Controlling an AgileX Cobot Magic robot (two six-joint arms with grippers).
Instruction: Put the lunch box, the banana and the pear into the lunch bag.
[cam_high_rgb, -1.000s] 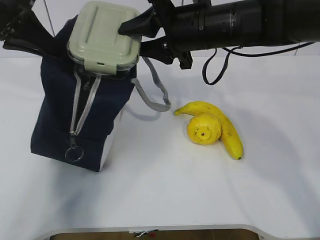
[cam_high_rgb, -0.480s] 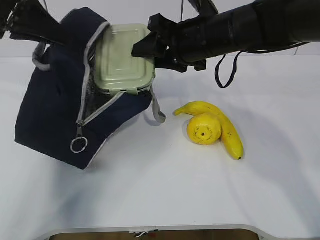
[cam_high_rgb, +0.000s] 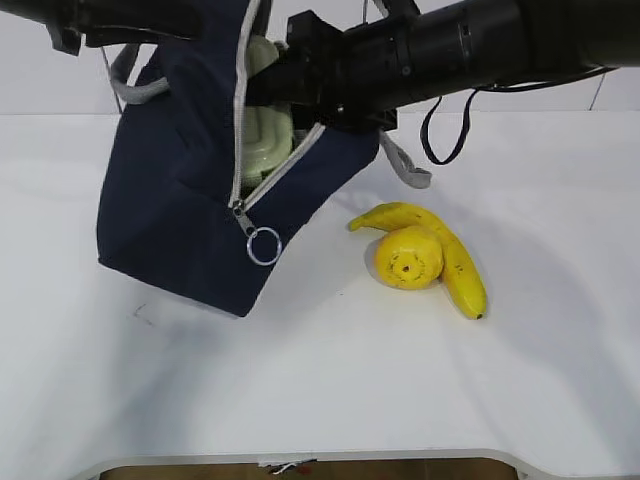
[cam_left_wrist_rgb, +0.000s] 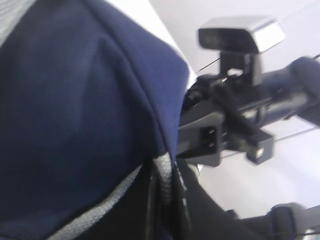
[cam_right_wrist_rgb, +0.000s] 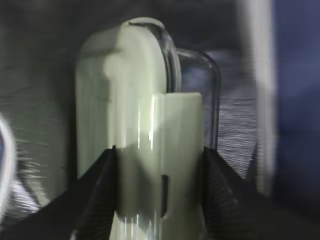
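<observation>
Next, I let go of the lunch box with my right gripper deep inside the navy lunch bag (cam_high_rgb: 242, 240), behind the low end of the bag's zipper.
The navy lunch bag (cam_high_rgb: 180, 210) hangs tilted above the table, its zipper open and its ring pull (cam_high_rgb: 264, 245) dangling. My left gripper (cam_left_wrist_rgb: 165, 190) is shut on the bag's grey handle webbing and holds it up; in the exterior view the gripper sits at the top left edge. My right gripper (cam_right_wrist_rgb: 159, 175) is shut on the sage-green lunch box (cam_right_wrist_rgb: 145, 140) and reaches into the bag's opening, where the lunch box (cam_high_rgb: 262, 135) shows through the zipper gap. The banana (cam_high_rgb: 455, 260) and the round yellow fruit (cam_high_rgb: 408, 257) lie together on the table to the right.
The white table (cam_high_rgb: 320, 380) lies below, with its front edge near the bottom of the exterior view. A grey handle loop (cam_high_rgb: 405, 165) hangs from the bag's right side, under my right arm (cam_high_rgb: 470, 45). A cable (cam_high_rgb: 445, 125) droops from that arm.
The bag has swung up and to the right, tilting further. The lunch box has gone from on top of the opening to deep inside the bag. The fruits have not moved.
</observation>
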